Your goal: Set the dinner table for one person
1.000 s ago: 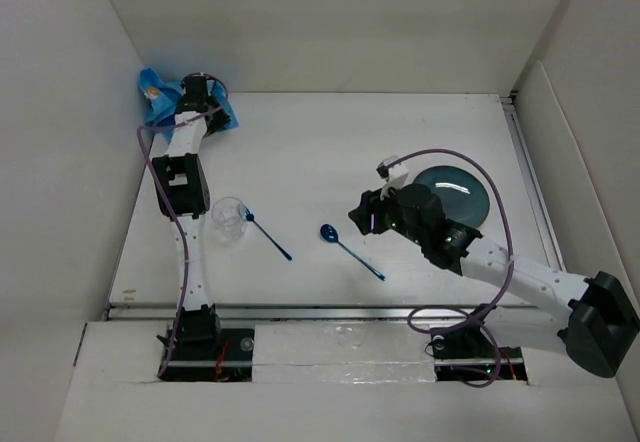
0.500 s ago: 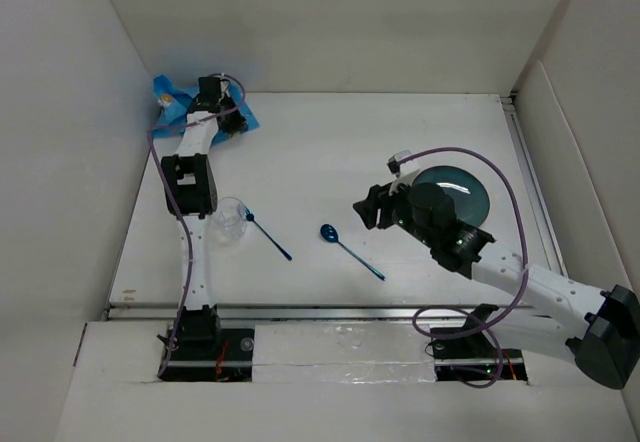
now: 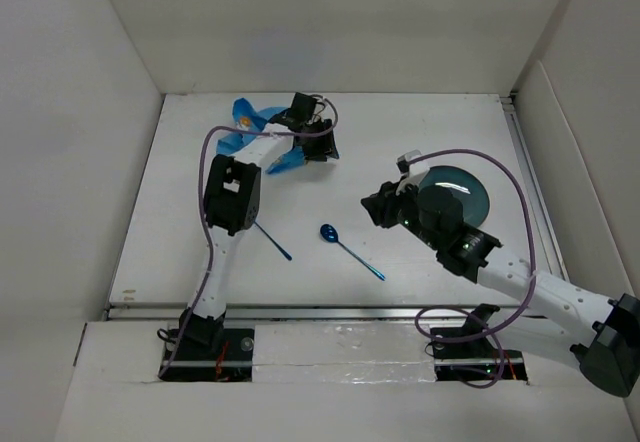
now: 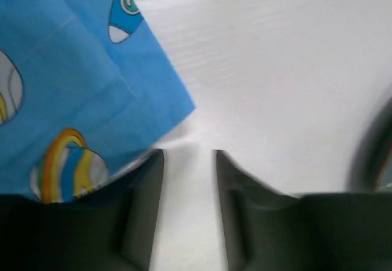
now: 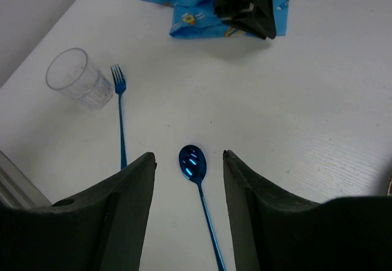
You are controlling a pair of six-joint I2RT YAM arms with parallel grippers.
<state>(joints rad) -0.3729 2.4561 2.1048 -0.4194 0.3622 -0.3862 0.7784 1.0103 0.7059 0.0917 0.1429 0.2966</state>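
The corner of the placemat lies flat while the rest is bunched up, so my left gripper needs to grab the bunched cloth (image 3: 252,119) and raise it high to unfold it.
The blue patterned placemat (image 3: 252,138) lies crumpled at the back of the white dinner table (image 3: 430,127). My left gripper (image 3: 318,142) is at its right end and is partly open; the cloth trails to the left. In the left wrist view the placemat (image 4: 61,68) runs under the left finger of the gripper (image 4: 188,152). My right gripper (image 3: 372,208) is open and empty. In the right wrist view the right gripper (image 5: 187,156) hovers over the blue spoon (image 5: 202,203). A dark teal plate (image 3: 462,194) lies behind the right arm.
A blue fork (image 3: 271,241) lies left of the spoon (image 3: 352,252). A clear glass (image 5: 79,78) stands by the fork's tines (image 5: 117,80); in the top view the left arm hides it. White walls close in the table on three sides.
My left gripper has swung from the back left corner toward the middle back, dragging the placemat with it. The right gripper has shifted slightly right above the spoon.
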